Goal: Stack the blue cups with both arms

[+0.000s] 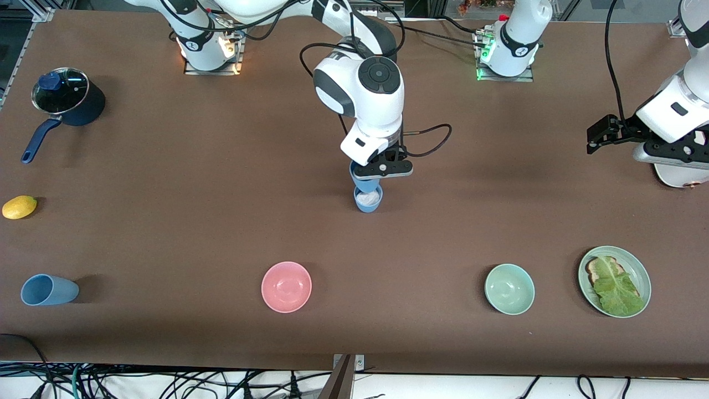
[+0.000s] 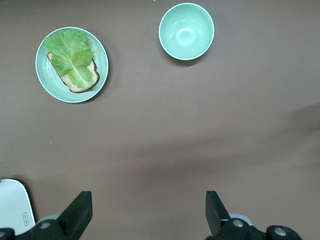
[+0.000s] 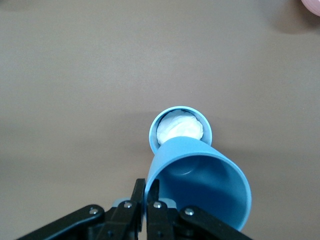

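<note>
Next, my right gripper releases the tilted blue cup inside the standing blue cup (image 1: 369, 197) (image 3: 180, 129) with something white in it.
My right gripper (image 1: 382, 169) is shut on the rim of a blue cup (image 1: 363, 180) and holds it, tilted, just above a second blue cup (image 1: 368, 200) that stands upright mid-table with something white inside. In the right wrist view the fingers (image 3: 149, 187) pinch the held cup's wall (image 3: 200, 185) over the standing cup (image 3: 181, 127). A third blue cup (image 1: 49, 290) stands upright near the front camera at the right arm's end. My left gripper (image 1: 592, 138) is open and empty, waiting above the table at the left arm's end; it also shows in the left wrist view (image 2: 148, 202).
A dark-blue lidded saucepan (image 1: 66, 100) and a lemon (image 1: 19, 206) sit at the right arm's end. A pink bowl (image 1: 286, 286), a green bowl (image 1: 509, 288) and a green plate (image 1: 642, 280) with bread and lettuce lie near the front camera.
</note>
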Controlling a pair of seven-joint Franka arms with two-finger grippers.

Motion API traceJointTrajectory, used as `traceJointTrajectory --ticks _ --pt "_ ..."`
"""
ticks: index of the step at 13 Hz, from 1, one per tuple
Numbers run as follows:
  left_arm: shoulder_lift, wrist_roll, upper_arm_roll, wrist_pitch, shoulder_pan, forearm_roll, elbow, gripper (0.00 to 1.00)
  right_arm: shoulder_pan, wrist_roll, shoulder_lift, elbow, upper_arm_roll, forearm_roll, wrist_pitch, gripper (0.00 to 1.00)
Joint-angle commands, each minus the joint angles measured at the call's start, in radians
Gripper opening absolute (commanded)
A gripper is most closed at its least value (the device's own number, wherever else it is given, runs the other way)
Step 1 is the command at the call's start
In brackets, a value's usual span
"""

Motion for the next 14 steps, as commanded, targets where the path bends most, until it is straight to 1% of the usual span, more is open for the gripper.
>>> traceJointTrajectory --ticks 1,3,7,9,14 --pt "-0.025 0.021 0.012 0.010 -0.011 0.019 -0.010 1.00 0.012 0.004 0.033 0.066 -0.009 -0.016 -0.003 0.00" --pt "-0.019 0.019 0.012 -0.011 -0.010 0.014 0.027 1.00 0.004 0.002 0.034 0.088 -0.009 -0.016 0.002 0.00" --pt "-0.020 0.015 0.010 -0.017 -0.008 0.008 0.038 1.00 -0.003 0.001 0.036 0.088 -0.012 -0.016 0.010 0.00" --pt "-0.017 0.016 0.010 -0.046 -0.008 0.007 0.072 1.00 -0.003 -0.001 0.045 0.088 -0.027 -0.016 0.028 0.00" --pt "-0.017 0.016 0.010 -0.052 -0.007 0.007 0.079 1.00 -0.003 0.001 0.060 0.088 -0.029 -0.016 0.034 0.00"
